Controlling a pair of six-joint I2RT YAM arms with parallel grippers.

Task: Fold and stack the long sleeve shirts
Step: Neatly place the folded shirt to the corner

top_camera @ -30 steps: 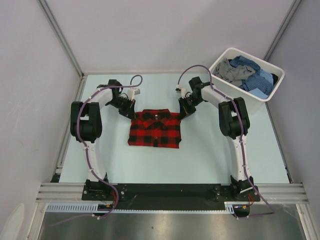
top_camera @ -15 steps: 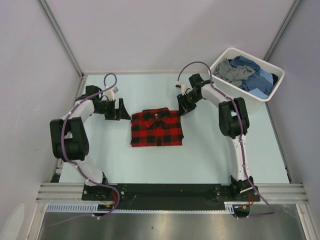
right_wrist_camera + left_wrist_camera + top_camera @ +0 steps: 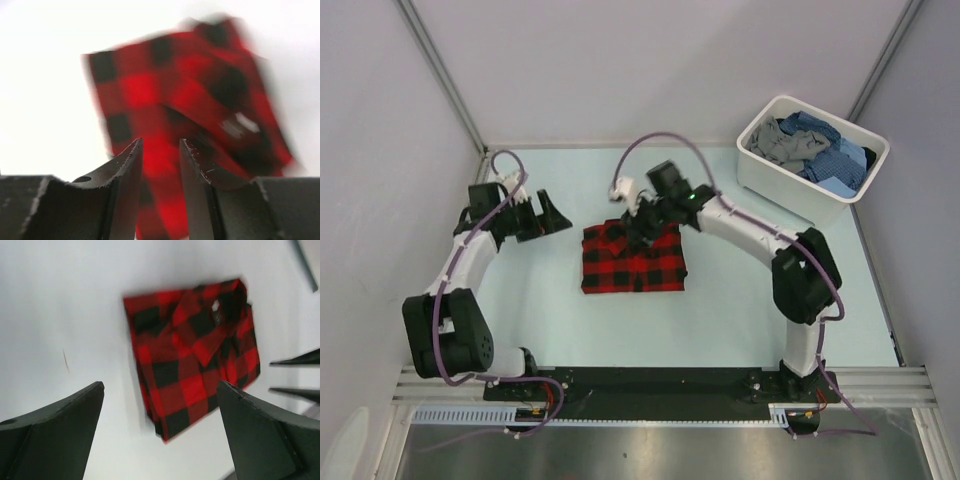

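My left gripper will close on the side edge (image 3: 584,264) (image 3: 144,386) of the red-and-black check shirt, near the middle of the shirt's side closest to that gripper.
A folded red-and-black check shirt (image 3: 633,260) lies flat in the middle of the table, collar toward the far side. My left gripper (image 3: 558,215) hangs to the left of it, apart from the cloth, wide open and empty. In the left wrist view the shirt (image 3: 192,350) lies beyond the spread fingers (image 3: 60,430). My right gripper (image 3: 640,230) hovers over the shirt's far edge by the collar. Seen from the right wrist, its jaws (image 3: 160,142) stand partly open with nothing between them, above the blurred shirt (image 3: 145,90).
A white tub (image 3: 790,195) stands at the back right, holding blue check (image 3: 832,160) and grey (image 3: 775,140) shirts in a heap. Walls with metal rails enclose the table on the left, back and right.
Both grippers were shut at the shirt's far corners and have let go. The left arm swung away to the left and opened wide. The right arm moved left over the collar.
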